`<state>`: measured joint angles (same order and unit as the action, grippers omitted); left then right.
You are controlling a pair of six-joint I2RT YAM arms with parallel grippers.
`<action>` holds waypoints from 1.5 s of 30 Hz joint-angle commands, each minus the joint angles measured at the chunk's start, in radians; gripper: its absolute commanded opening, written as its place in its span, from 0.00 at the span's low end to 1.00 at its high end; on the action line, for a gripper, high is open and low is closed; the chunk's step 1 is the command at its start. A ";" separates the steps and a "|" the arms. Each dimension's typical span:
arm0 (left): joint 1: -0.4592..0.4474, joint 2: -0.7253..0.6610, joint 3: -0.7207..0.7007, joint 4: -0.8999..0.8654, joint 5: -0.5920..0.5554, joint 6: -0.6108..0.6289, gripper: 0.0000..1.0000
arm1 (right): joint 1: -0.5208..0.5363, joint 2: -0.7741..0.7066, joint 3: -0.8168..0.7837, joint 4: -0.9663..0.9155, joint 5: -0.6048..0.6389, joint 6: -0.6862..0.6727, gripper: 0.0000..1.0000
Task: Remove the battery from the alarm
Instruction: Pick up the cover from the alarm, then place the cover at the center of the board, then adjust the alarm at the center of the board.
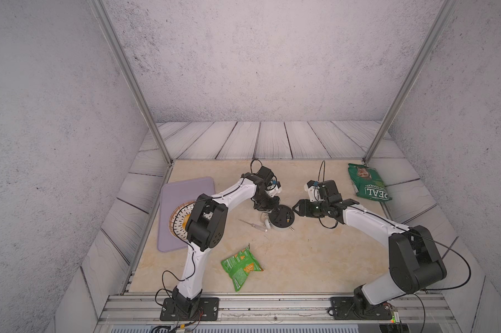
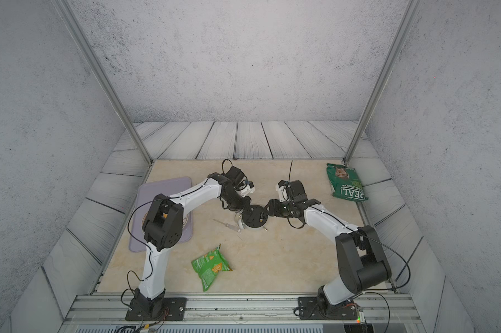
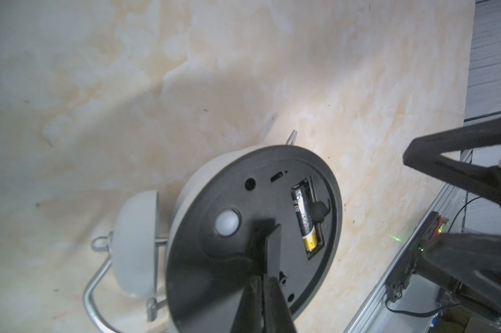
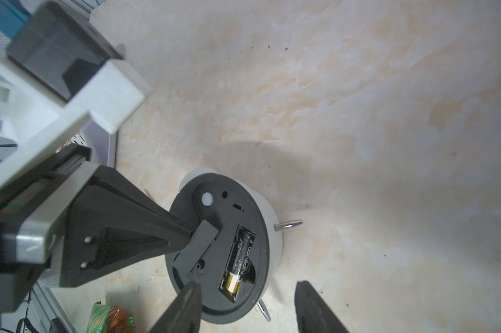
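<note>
The robot's left gripper will release the flat black cover plate on the table [image 1: 238,217] beside the screwdriver's metal tip.
The alarm [image 1: 282,220] [image 2: 255,217] lies face down mid-table, its round black back panel [image 3: 214,184] [image 4: 229,207] turned up. Its compartment is uncovered, and the battery [image 3: 304,213] [image 4: 240,253], black with a gold end, sits inside. My left gripper [image 1: 273,210] [image 2: 247,209] [image 3: 265,276] is over the panel, shut on a flat black cover plate [image 4: 198,250] [image 3: 265,230] beside the compartment. My right gripper [image 1: 294,207] [image 2: 268,208] [image 4: 249,305] stands open at the alarm's right rim. Its fingers [image 4: 185,308] straddle the gold-end side without touching the battery.
A thin clear-handled screwdriver [image 1: 253,225] [image 2: 227,225] lies just left of the alarm. A lilac tray [image 1: 180,187] with a patterned plate [image 1: 177,216] is at the left. A light green snack bag [image 1: 242,266] lies in front, a dark green bag [image 1: 368,181] at the back right.
</note>
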<state>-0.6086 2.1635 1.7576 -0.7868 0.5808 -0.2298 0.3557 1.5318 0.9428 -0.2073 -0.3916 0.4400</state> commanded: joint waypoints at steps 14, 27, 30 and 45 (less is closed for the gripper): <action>0.323 -0.378 -0.505 0.256 -0.070 -0.278 0.00 | -0.004 -0.024 0.036 -0.076 -0.037 -0.124 0.57; 0.399 -0.213 -0.466 0.177 -0.223 -0.174 0.23 | 0.037 -0.003 0.060 -0.161 -0.039 -0.194 0.57; 0.399 -0.236 -0.452 0.116 -0.261 -0.137 0.41 | 0.041 -0.012 0.062 -0.184 -0.017 -0.200 0.57; 0.263 -0.330 -0.431 0.047 -0.291 -0.064 0.75 | 0.125 0.161 0.115 -0.170 0.122 0.157 0.44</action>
<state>-0.3408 1.7947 1.3060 -0.7109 0.2840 -0.3115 0.4755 1.6489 1.0416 -0.3981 -0.3191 0.4858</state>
